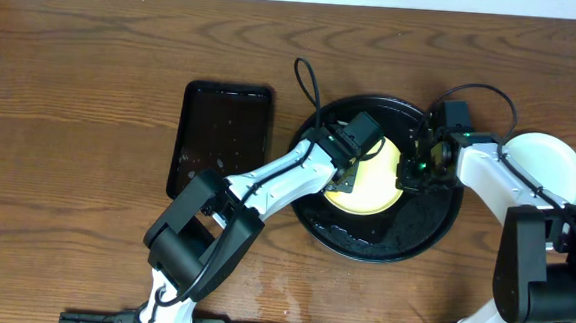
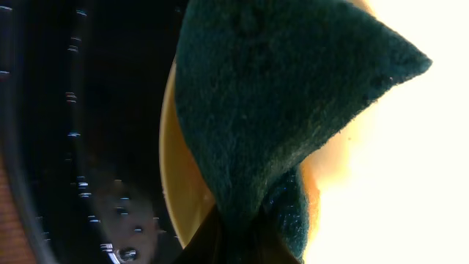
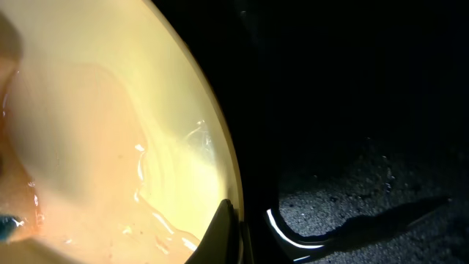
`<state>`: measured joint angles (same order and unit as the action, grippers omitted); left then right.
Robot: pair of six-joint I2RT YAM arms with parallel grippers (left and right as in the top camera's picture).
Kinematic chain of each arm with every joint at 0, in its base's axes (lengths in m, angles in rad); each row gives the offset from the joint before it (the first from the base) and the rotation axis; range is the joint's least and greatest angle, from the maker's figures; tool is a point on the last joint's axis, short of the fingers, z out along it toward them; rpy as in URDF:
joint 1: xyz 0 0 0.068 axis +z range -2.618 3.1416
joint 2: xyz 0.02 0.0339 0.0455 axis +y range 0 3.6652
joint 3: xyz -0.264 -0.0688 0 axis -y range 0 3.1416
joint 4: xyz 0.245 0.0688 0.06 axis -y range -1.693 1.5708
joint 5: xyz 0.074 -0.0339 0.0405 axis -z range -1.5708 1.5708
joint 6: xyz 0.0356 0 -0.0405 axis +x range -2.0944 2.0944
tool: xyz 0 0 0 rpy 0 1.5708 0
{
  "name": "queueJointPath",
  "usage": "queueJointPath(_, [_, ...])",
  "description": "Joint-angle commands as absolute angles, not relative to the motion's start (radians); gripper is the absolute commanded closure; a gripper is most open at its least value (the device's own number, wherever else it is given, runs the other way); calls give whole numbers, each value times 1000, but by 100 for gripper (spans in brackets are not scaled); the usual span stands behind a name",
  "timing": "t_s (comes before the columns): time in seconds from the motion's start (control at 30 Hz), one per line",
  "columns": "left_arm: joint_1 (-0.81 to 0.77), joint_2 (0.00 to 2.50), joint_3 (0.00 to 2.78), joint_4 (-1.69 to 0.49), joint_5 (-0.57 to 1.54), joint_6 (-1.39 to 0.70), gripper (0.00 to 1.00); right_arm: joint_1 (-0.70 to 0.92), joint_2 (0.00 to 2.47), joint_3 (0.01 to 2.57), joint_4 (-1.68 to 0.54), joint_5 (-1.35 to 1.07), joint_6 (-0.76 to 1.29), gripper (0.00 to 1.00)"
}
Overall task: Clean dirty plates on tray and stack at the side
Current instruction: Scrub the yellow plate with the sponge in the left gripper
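Note:
I need to release the dark green sponge from my left gripper on the near half of the rectangular black tray's bottom (image 1: 218,168).
The pale yellow plate (image 1: 368,191) lies in the round black tray (image 1: 403,239), tilted up at its right side. My left gripper (image 1: 361,154) is shut on a dark green sponge (image 2: 278,110) that presses on the plate (image 2: 179,183). My right gripper (image 1: 409,173) is shut on the plate's right rim (image 3: 110,110), one finger inside the rim and one outside (image 3: 238,235). A wet orange film (image 3: 44,198) covers part of the plate. A pale plate (image 1: 545,162) lies on the table right of the tray. A third plate is not in view.
A smaller rectangular black tray (image 1: 224,138) lies left of the round tray. The round tray's floor is wet with droplets (image 2: 73,132) (image 3: 352,110). The left arm reaches across from the lower left, the right arm from the lower right.

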<state>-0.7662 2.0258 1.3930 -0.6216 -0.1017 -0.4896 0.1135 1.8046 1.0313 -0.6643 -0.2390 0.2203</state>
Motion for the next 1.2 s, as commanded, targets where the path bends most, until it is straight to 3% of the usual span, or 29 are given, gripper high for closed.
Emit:
queueJointPath(0.0, [-719, 2063, 1365, -653, -323, -473, 92, 113, 1827, 1018, -673, -187, 216, 99])
queueJointPath(0.3, [-720, 2072, 1365, -436, 412, -631, 92, 113, 1827, 1018, -674, -181, 208, 99])
queueJointPath(0.4, [-738, 2072, 1365, -384, 525, -630, 93, 113, 1827, 1018, -674, -181, 200, 99])
queueJointPath(0.57, [-777, 2072, 1365, -378, 533, -583, 92, 113, 1827, 1018, -674, -181, 193, 99])
queueJointPath(0.63, [-782, 2073, 1364, -382, 509, -558, 92, 113, 1827, 1018, -674, -181, 194, 99])
queueJointPath(1.03, [-669, 2072, 1367, -706, -270, -562, 92, 113, 1827, 1018, -691, -181, 193, 99])
queueJointPath(1.17, [-666, 2072, 1384, -748, -424, -562, 92, 113, 1827, 1018, -691, -180, 193, 99])
